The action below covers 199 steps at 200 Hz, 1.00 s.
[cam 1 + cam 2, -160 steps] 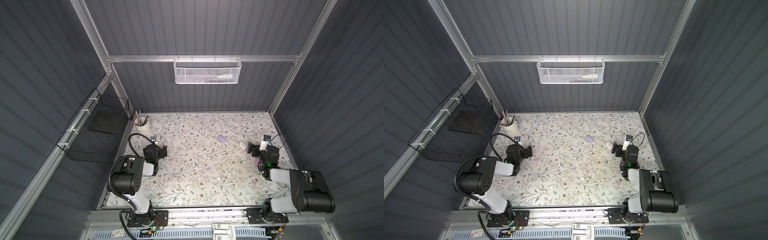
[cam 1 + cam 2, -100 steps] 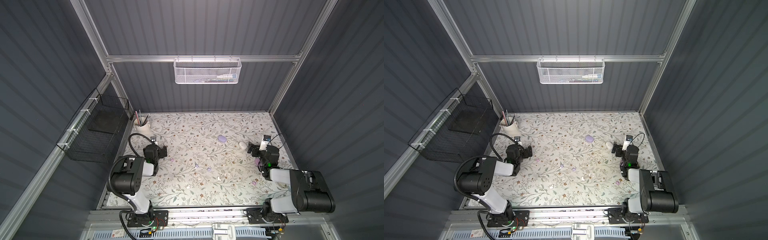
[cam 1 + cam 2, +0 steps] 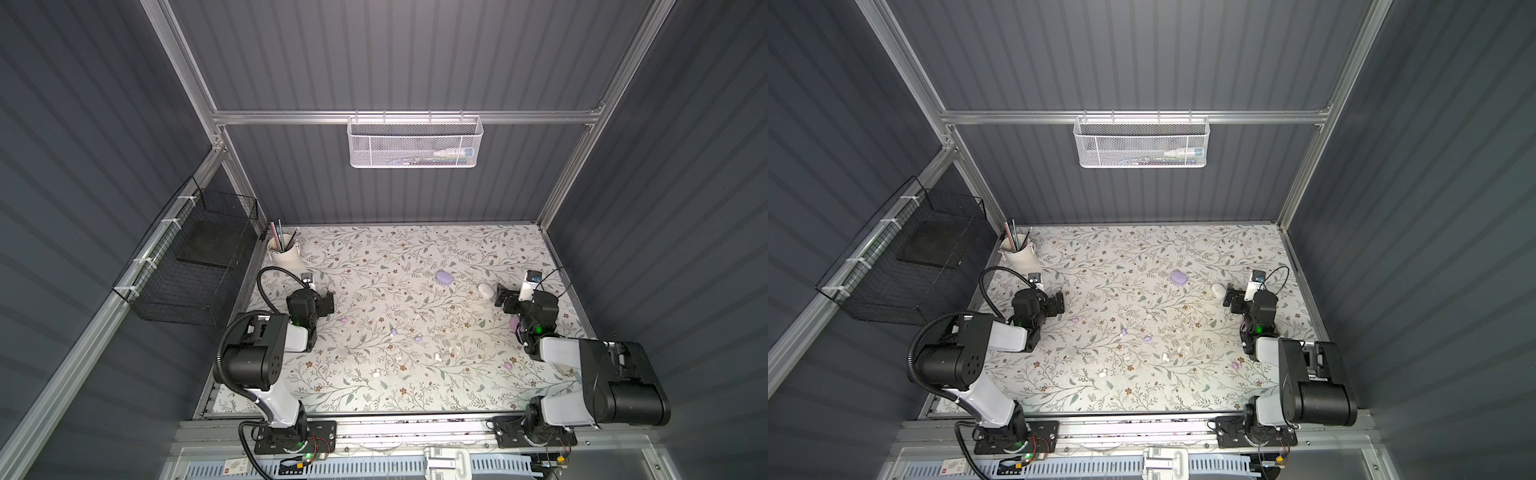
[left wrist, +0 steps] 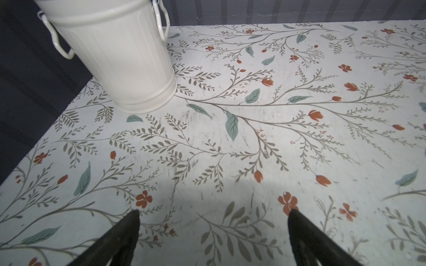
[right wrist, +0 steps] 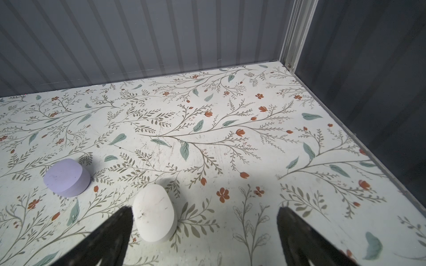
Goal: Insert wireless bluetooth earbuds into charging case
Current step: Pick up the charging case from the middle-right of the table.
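My right gripper should next move to the rounded ends (image 3: 513, 323) of the purplish case, which peeks out from under its arm, and close on it there.
Several tiny earbuds lie loose mid-table in both top views, among them a lavender one (image 3: 418, 338), a pinkish one (image 3: 343, 320) and a white one (image 3: 1101, 374). A lavender oval charging case (image 3: 444, 277) (image 5: 66, 177) rests closed toward the back. A closed white oval case (image 3: 485, 291) (image 5: 154, 215) sits just off my right gripper (image 3: 500, 297) (image 5: 204, 210), which is open; the case lies outside the gap, left of the fingers (image 5: 125, 214). A purplish case (image 3: 515, 322) peeks from under the right arm. My left gripper (image 3: 330, 301) (image 4: 213, 214) is open over bare table.
A white metal bucket (image 3: 284, 253) (image 4: 115, 57) holding pens stands at the back left corner, near the left arm. A black wire basket (image 3: 195, 257) hangs on the left wall and a white mesh basket (image 3: 415, 141) on the back wall. Walls close three sides.
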Motion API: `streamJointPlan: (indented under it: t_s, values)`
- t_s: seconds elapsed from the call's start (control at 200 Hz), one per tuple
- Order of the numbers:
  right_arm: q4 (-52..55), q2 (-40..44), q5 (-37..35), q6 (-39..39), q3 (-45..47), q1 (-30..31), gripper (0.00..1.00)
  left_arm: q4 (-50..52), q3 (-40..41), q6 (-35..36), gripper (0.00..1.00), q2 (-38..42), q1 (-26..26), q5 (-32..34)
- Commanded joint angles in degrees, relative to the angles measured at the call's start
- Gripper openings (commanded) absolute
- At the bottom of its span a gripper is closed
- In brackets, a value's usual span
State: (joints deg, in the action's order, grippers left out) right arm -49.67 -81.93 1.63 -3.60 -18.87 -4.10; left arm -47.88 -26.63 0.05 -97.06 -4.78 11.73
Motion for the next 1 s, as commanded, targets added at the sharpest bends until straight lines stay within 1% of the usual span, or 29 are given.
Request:
streamJointPlan:
  t_s: [0.0, 0.035, 0.055, 0.08, 0.11, 0.14, 0.175, 0.23, 0.32, 0.345, 0.41, 0.485, 0.585, 0.65, 0.71, 0.846, 0.936, 0.991]
  values:
    - [-1.75, -0.12, 0.69, 0.48, -1.00, -0.23, 0.99, -1.60, -1.15, 0.95, 1.00, -0.69, 0.47, -0.79]
    - [-1.84, 1.51, 0.87, 0.60, -1.37, -0.09, 0.99, -2.17, -1.67, 1.38, 1.00, -0.30, 0.47, -0.85]
    - [2.60, 3.90, 0.91, 0.94, -2.35, 0.27, 0.99, 2.68, -3.37, 1.75, 1.00, 0.98, 0.40, -1.14]
    - [12.77, 7.68, -0.50, 0.37, -5.13, 0.78, 0.99, 12.15, -7.12, 2.08, 1.00, 3.13, 0.23, -2.51]
    - [26.09, 11.71, -3.55, -2.67, -9.97, 1.10, 0.99, 21.88, -12.06, 1.63, 1.00, 4.76, 0.21, -3.31]
    - [36.09, 13.70, -6.39, -5.02, -14.21, 1.09, 0.99, 28.73, -16.21, 1.21, 1.00, 5.27, 0.21, -3.37]
    - [46.52, 14.99, -7.55, -5.73, -18.41, 1.04, 0.99, 35.55, -20.27, 1.09, 1.00, 5.55, 0.21, -3.92]
    - [56.97, 16.57, -9.11, -7.44, -21.87, 1.13, 0.99, 41.76, -24.45, 0.82, 1.00, 5.69, 0.12, -4.61]
    - [72.28, 17.47, -11.56, -13.28, -25.79, 0.91, 0.99, 46.98, -28.30, -1.85, 1.00, 6.28, -0.14, -6.37]
    - [77.53, 17.42, -10.87, -15.39, -27.66, 0.35, 0.99, 48.65, -29.50, -2.34, 1.00, 6.19, -0.29, -7.09]
    - [90.13, 16.35, -6.18, -19.46, -32.61, -1.25, 0.99, 53.97, -32.90, -3.36, 1.00, 5.45, -1.07, -7.87]
    - [100.48, 15.67, -0.85, -24.09, -36.79, -2.15, 0.99, 57.87, -35.39, -3.40, 1.00, 5.09, -2.10, -8.75]
    - [108.44, 15.12, 5.53, -29.53, -39.07, -3.65, 0.99, 60.18, -36.55, -3.25, 1.00, 5.80, -2.94, -10.66]
    - [110.67, 14.39, 10.34, -31.46, -39.44, -6.09, 0.99, 60.78, -37.07, -3.23, 1.00, 6.18, -3.04, -12.62]
    - [111.78, 12.61, 12.96, -32.11, -39.95, -7.79, 0.99, 61.22, -37.43, -2.98, 1.00, 6.31, -3.21, -14.17]
    - [113.12, 5.50, 12.78, -30.86, -42.44, -9.29, 0.99, 61.50, -38.16, -1.72, 1.00, 6.09, -4.08, -16.28]
    - [110.61, 2.45, 13.82, -32.17, -42.74, -10.22, 0.99, 61.76, -38.36, -0.96, 1.00, 6.05, -4.83, -16.93]
    - [108.94, 0.95, 13.25, -33.16, -43.06, -10.33, 0.99, 61.69, -38.32, -0.64, 1.00, 6.17, -5.31, -17.00]
